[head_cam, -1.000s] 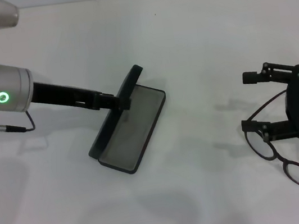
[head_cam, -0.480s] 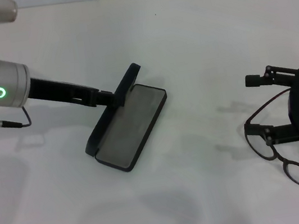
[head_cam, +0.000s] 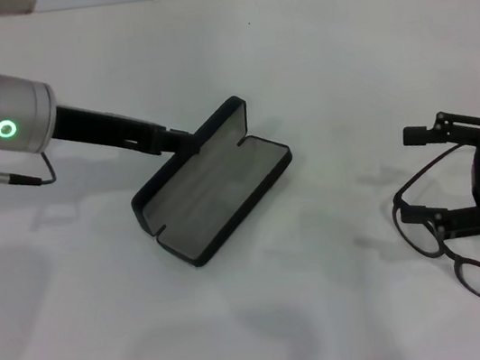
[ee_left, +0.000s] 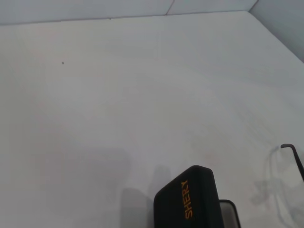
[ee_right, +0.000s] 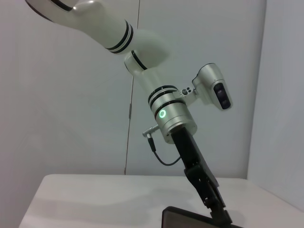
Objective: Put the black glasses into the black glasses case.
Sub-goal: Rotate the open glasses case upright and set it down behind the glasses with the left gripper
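Note:
The case lies at a slant far from the glasses and the robot's left gripper is at the lid's edge, so it should grip the lid deeper (head_cam: 214, 146) and turn the case square.
The black glasses case (head_cam: 216, 189) lies open on the white table, grey lining up, left of centre in the head view. My left gripper (head_cam: 177, 141) is shut on the far edge of its raised lid. The left wrist view shows that lid (ee_left: 188, 202) with orange lettering. The right wrist view shows the case edge (ee_right: 187, 216) below my left gripper (ee_right: 214, 205). The black glasses (head_cam: 459, 248) lie unfolded at the right. My right gripper (head_cam: 415, 174) is open just above them, with a temple arm between its fingers.
The white table (head_cam: 294, 62) ends at a wall along the far edge. A temple arm of the glasses (ee_left: 295, 157) shows faintly in the left wrist view. Nothing else stands on the table.
The case lid has swung wider open and the case has turned more crosswise. My left gripper moved slightly away with the lid. My right gripper drifted a little to the right over the glasses.

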Tool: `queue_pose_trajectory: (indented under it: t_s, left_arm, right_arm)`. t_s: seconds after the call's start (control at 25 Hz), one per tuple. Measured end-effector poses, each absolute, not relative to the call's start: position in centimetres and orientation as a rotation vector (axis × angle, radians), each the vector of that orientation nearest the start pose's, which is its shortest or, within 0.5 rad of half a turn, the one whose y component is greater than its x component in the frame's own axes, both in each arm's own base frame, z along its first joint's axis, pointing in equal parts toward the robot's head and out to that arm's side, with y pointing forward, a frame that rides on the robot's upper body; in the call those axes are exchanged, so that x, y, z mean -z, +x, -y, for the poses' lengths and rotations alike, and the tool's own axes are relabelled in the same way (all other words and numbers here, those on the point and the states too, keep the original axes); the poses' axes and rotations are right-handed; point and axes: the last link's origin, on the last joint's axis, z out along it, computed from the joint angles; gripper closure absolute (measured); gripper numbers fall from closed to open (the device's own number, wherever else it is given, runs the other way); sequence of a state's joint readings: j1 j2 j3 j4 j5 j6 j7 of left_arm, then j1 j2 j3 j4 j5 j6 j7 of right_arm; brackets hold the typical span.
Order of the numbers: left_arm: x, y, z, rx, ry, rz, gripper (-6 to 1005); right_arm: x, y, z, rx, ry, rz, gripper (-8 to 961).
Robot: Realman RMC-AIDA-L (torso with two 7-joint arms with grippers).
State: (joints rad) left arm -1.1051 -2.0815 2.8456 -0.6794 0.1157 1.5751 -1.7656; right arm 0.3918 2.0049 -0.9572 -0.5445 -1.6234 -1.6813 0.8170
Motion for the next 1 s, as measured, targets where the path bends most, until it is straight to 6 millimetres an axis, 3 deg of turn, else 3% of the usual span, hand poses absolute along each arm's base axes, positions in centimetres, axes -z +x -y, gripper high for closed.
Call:
queue_pose_trajectory:
  t_s: [0.32, 0.76, 1.0]
  left_arm:
    - [-0.41, -21.95, -39.62, 0.129, -2.722, 1.174, 813]
    - [-0.37, -21.78, -39.68, 0.107, -2.734, 1.162, 821]
    - [-0.71, -21.88, -39.92, 0.109, -2.720, 1.157, 773]
  right_arm:
    - [-0.30, 27.28, -28.28, -0.882, -2.681, 0.035, 99]
    - [-0.25, 27.30, -28.12, -0.885, -2.677, 0.042, 99]
    - [-0.26, 27.30, -28.13, -0.885, -2.677, 0.043, 99]
